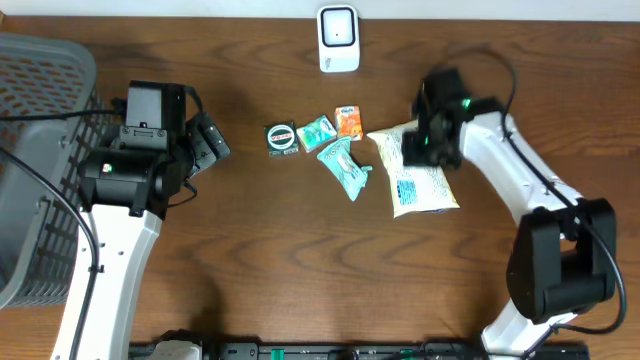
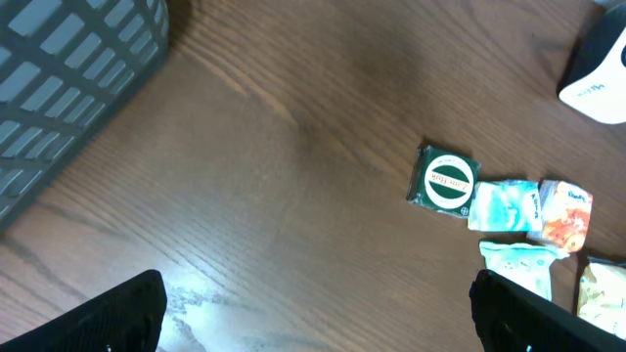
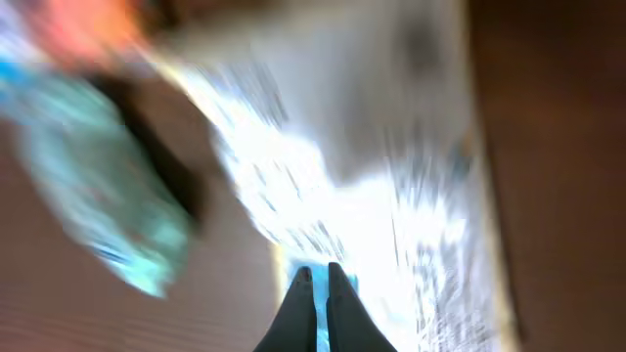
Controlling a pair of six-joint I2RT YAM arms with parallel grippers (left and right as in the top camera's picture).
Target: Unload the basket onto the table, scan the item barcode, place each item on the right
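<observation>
I will back off my right gripper, as its fingers are shut over the flat snack bag [image 1: 402, 165], then open them and pinch its right edge before I lift it to the scanner.
A white and yellow snack bag [image 1: 420, 184] lies right of centre on the table. My right gripper [image 1: 428, 140] is hovering above the bag. In the blurred right wrist view its fingers [image 3: 318, 284] are pressed together over the bag [image 3: 411, 196], with the bag's blue print beneath them. The white scanner [image 1: 338, 38] stands at the far edge, also in the left wrist view [image 2: 599, 66]. My left gripper [image 1: 212, 143] hovers at the left, open and empty [image 2: 318, 308], away from the items.
A green round-label packet [image 1: 282, 138], a teal packet [image 1: 316, 131], an orange packet [image 1: 349, 121] and a teal bag [image 1: 343, 166] lie in a cluster left of the snack bag. A grey basket [image 1: 40, 150] stands at the table's left edge.
</observation>
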